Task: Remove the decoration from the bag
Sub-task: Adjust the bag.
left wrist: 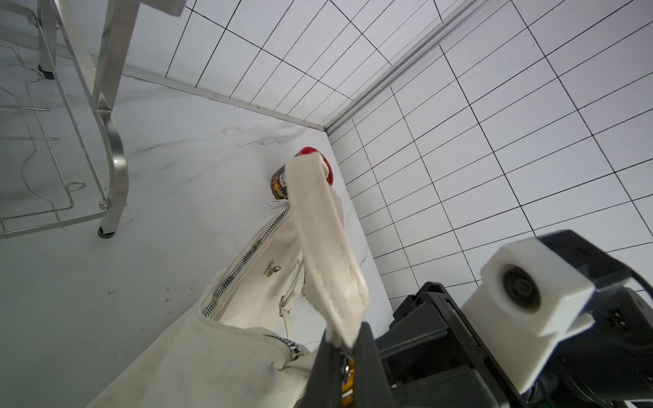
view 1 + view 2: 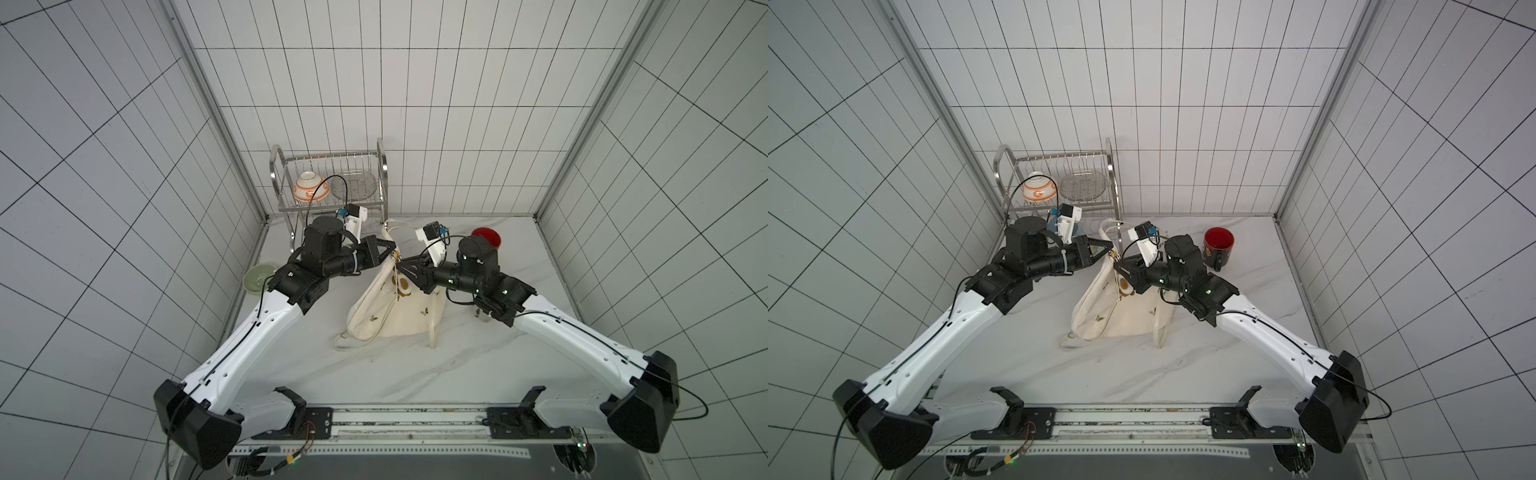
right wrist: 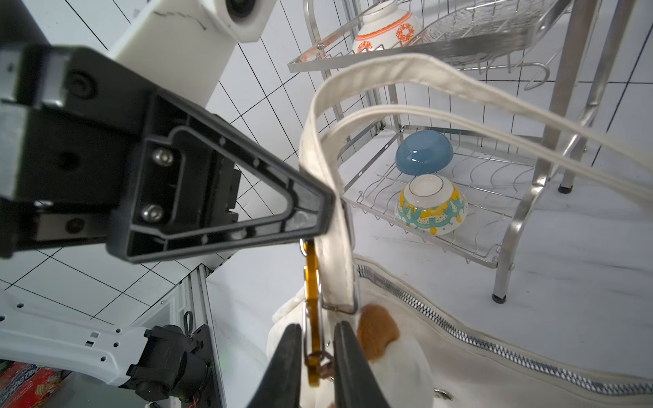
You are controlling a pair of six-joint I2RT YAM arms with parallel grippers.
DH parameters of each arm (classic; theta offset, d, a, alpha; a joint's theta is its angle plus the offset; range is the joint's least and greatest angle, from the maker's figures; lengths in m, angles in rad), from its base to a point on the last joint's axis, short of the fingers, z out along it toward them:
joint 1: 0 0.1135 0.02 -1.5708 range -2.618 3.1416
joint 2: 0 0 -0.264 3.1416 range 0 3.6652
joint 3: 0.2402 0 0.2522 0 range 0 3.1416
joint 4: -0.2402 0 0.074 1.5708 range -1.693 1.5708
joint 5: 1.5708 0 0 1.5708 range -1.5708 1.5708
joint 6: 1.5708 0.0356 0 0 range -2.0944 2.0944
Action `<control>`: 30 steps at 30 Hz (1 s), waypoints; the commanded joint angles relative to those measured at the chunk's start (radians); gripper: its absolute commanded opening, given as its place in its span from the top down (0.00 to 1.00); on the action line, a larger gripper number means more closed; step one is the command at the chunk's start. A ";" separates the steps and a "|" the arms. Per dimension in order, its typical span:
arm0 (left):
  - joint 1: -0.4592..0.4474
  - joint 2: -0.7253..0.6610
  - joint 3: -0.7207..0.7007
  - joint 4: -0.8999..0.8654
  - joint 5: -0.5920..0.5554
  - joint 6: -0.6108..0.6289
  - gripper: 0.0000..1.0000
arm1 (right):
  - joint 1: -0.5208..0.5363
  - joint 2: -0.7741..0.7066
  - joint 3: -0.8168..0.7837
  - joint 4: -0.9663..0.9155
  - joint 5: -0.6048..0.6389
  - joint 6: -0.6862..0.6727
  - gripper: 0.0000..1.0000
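Observation:
My left gripper is crowding the carabiner's upper end, so it should open, turn and grab the strap [image 3: 315, 136] farther from the metal ring while my right gripper shifts to the right and back toward its base.
The cream bag [image 2: 407, 316] [image 2: 1129, 316] lies mid-table with its upper corner lifted. My left gripper [image 2: 392, 253] [image 2: 1111, 248] [image 1: 347, 348] is shut on the end of the bag's wide strap [image 1: 325, 247] at its metal ring. An amber carabiner [image 3: 311, 275] hangs from that ring and carries the decoration [image 3: 380, 337], a white plush with a brown patch, also visible in a top view [image 2: 402, 286]. My right gripper [image 2: 399, 264] [image 2: 1117, 262] [image 3: 318, 330] is shut on the carabiner's lower end, right beside the plush.
A steel dish rack [image 2: 384, 174] stands at the back, close behind both grippers. It holds an orange-patterned bowl [image 2: 311, 187], a glass dish [image 2: 353, 185], a blue bowl [image 3: 424, 157] and a teal-yellow bowl [image 3: 433, 205]. A red-lined mug [image 2: 486, 237] sits back right, a green bowl [image 2: 259, 277] left.

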State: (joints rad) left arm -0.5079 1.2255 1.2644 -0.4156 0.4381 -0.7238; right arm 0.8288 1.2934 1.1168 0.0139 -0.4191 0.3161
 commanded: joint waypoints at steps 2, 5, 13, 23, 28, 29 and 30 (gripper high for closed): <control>-0.003 -0.016 0.001 0.070 0.027 -0.012 1.00 | -0.039 -0.020 -0.032 0.046 -0.057 0.020 0.80; -0.004 -0.012 -0.003 0.068 0.042 0.007 1.00 | -0.069 -0.042 -0.038 0.071 -0.134 0.033 0.89; 0.002 -0.013 -0.020 0.079 0.114 0.143 0.96 | -0.117 -0.118 -0.053 -0.036 -0.296 0.029 0.97; 0.042 -0.008 0.031 -0.081 0.240 0.489 0.65 | -0.182 -0.164 -0.048 -0.114 -0.427 0.049 0.99; 0.037 -0.034 0.082 -0.284 0.203 0.903 0.61 | -0.216 -0.174 -0.022 -0.190 -0.498 0.017 0.99; 0.026 -0.053 0.078 -0.298 0.188 0.992 0.61 | -0.222 -0.174 -0.013 -0.217 -0.511 0.003 0.99; 0.008 -0.071 0.066 -0.293 0.161 1.076 0.60 | -0.231 -0.174 -0.009 -0.236 -0.528 -0.007 0.99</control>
State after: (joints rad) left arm -0.4755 1.2057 1.3136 -0.6136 0.6292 0.0132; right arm 0.6247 1.1442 1.0588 -0.1612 -0.8616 0.3466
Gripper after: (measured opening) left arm 0.395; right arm 0.074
